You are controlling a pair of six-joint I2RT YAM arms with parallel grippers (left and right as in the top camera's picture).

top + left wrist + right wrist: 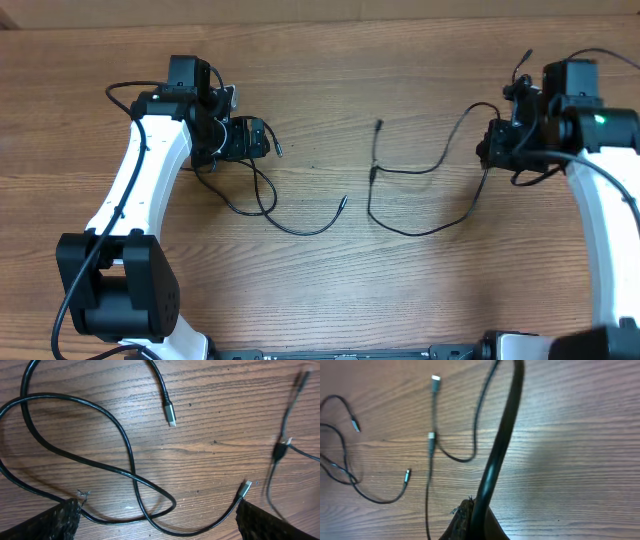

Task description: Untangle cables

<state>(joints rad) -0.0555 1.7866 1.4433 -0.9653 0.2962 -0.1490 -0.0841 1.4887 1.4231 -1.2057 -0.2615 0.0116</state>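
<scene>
My right gripper is going to let go of the black cable on the table point(605, 167) beside the other cable under that gripper's white arm.
Two thin black cables lie on the wooden table. The left cable point(262, 200) loops below my left gripper point(246, 140) and ends in a silver tip near the middle. In the left wrist view this looped cable point(127, 450) crosses itself between the wide-open fingers of the left gripper point(157, 522), with silver plugs at the top and lower right. The right cable point(425, 228) curves from the centre to my right gripper point(497, 147). In the right wrist view, the right gripper point(479, 520) is shut on that cable point(501, 445), which rises from the jaws.
The right cable has its two plugs close together near the centre point(379, 125). The two cables lie apart, with a small gap at the centre. The white arms stand at the left and right table edges.
</scene>
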